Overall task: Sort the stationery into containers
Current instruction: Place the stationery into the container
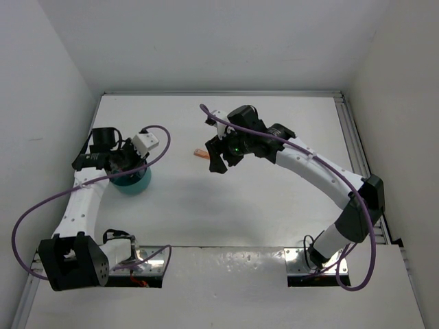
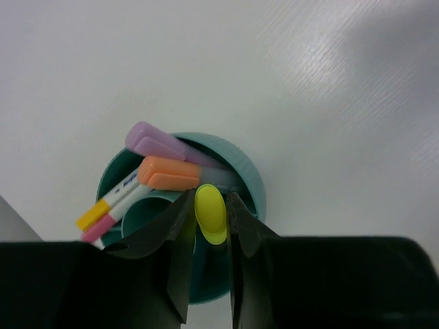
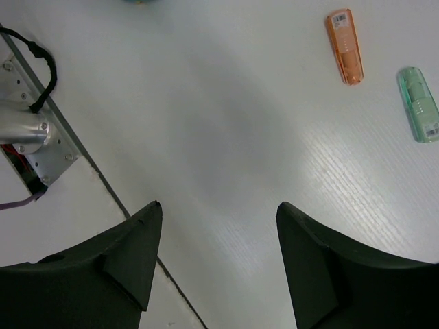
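Observation:
I need to let go of the yellow-capped marker, now held upright over the bowl, with my left gripper in the round teal bowl [image 1: 142, 171] [image 2: 221, 248], between the bowl's inner cup and outer rim.
My left gripper [image 2: 209, 199] is shut on a marker with a yellow cap [image 2: 210, 214], held upright over the round teal bowl [image 2: 250, 175]. In the bowl lean a purple marker [image 2: 154, 142], an orange one [image 2: 168, 173] and two white pens with yellow and pink ends [image 2: 110, 205]. From above, the bowl [image 1: 134, 184] shows partly under the left gripper [image 1: 127, 164]. My right gripper [image 3: 218, 205] is open and holds nothing, hanging above bare table. Beyond it lie an orange highlighter [image 3: 344, 45] and a mint green one [image 3: 419, 103]. The top view shows the orange highlighter [image 1: 199, 155] just left of the right gripper [image 1: 216, 161].
White walls close in the table on the left, back and right. A metal rail [image 1: 353, 137] runs along the right side. The left arm's metal base plate and cable [image 3: 27, 130] sit at the near edge, past a dark seam in the tabletop.

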Tool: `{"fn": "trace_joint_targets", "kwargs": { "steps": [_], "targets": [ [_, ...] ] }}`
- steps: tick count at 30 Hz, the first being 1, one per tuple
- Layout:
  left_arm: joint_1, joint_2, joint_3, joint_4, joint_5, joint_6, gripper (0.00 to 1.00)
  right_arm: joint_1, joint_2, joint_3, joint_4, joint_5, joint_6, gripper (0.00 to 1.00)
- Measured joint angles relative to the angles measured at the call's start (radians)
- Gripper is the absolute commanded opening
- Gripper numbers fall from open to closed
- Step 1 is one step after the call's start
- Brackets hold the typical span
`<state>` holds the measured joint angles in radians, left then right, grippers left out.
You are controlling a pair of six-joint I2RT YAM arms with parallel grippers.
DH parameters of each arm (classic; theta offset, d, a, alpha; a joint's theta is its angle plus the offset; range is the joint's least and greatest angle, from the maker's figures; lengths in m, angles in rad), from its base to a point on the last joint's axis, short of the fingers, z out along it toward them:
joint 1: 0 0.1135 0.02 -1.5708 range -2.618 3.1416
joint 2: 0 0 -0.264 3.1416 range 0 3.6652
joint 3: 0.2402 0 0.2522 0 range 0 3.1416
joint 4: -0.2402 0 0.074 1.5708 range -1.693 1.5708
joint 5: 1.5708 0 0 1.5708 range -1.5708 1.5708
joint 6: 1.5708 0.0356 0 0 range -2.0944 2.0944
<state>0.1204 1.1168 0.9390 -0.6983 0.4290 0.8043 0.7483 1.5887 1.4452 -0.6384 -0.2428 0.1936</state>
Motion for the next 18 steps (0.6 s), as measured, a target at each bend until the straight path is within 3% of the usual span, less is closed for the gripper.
{"fn": "trace_joint_targets", "kwargs": {
  "steps": [8, 18],
  "targets": [
    [0.018, -0.001, -0.002, 0.074, 0.108, -0.034, 0.00, 0.000, 0.000, 0.000, -0.004, -0.003, 0.002, 0.66],
    [0.024, -0.001, -0.002, 0.098, 0.111, -0.065, 0.00, 0.000, 0.000, 0.000, -0.014, -0.005, 0.006, 0.66]
  ]
}}
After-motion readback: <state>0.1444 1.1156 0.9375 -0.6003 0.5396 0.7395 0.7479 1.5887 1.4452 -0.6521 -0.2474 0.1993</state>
